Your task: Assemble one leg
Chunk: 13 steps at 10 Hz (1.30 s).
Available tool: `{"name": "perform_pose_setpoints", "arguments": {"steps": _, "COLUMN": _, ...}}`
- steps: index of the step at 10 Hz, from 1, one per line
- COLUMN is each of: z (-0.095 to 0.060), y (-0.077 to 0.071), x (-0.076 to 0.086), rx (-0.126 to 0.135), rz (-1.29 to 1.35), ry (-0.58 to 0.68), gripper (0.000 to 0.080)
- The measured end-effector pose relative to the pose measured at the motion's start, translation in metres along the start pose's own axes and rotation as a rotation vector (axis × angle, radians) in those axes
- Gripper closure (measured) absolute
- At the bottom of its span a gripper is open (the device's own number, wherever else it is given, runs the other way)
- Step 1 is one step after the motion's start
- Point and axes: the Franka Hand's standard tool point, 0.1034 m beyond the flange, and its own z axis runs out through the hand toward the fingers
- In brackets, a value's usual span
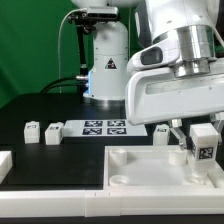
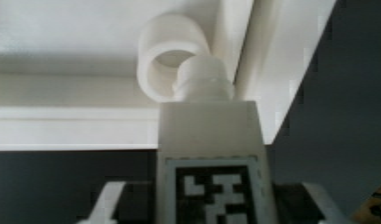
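Note:
The robot's gripper needs to lower the leg into the tabletop's round corner hole [image 1: 190, 179] [image 2: 173, 56], just below the leg's tip.
My gripper [image 1: 202, 146] is shut on a leg [image 1: 203, 136], a small white block with a black-and-white tag facing the camera. It holds the leg upright over the near right corner of the white tray-like tabletop [image 1: 128, 160]. In the wrist view the leg [image 2: 212, 130] runs out from between the fingers [image 2: 116, 200]. Its rounded tip sits at the round corner hole [image 2: 166, 55] of the tabletop [image 2: 62, 95]. I cannot tell how deep the tip is in the hole.
Two loose legs [image 1: 31, 130] [image 1: 52, 131] stand at the exterior view's left, and a third [image 1: 161, 132] stands behind the tabletop. The marker board [image 1: 105, 126] lies at the back centre. A white part [image 1: 4, 163] lies at the left edge. The robot base [image 1: 105, 65] stands behind.

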Motion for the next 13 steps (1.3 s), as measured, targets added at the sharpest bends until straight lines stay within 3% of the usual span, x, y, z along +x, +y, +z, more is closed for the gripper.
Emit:
{"name": "perform_pose_setpoints", "arguments": {"steps": 6, "z": 0.005, "y": 0.011, "x": -0.013, "rx": -0.012, "rz": 0.006, "ry": 0.004, "gripper": 0.0511}}
{"name": "perform_pose_setpoints", "arguments": {"steps": 13, "z": 0.01, "y": 0.012, "x": -0.024, "rx": -0.029, "rz": 0.001, "ry": 0.089, "gripper": 0.0511}}
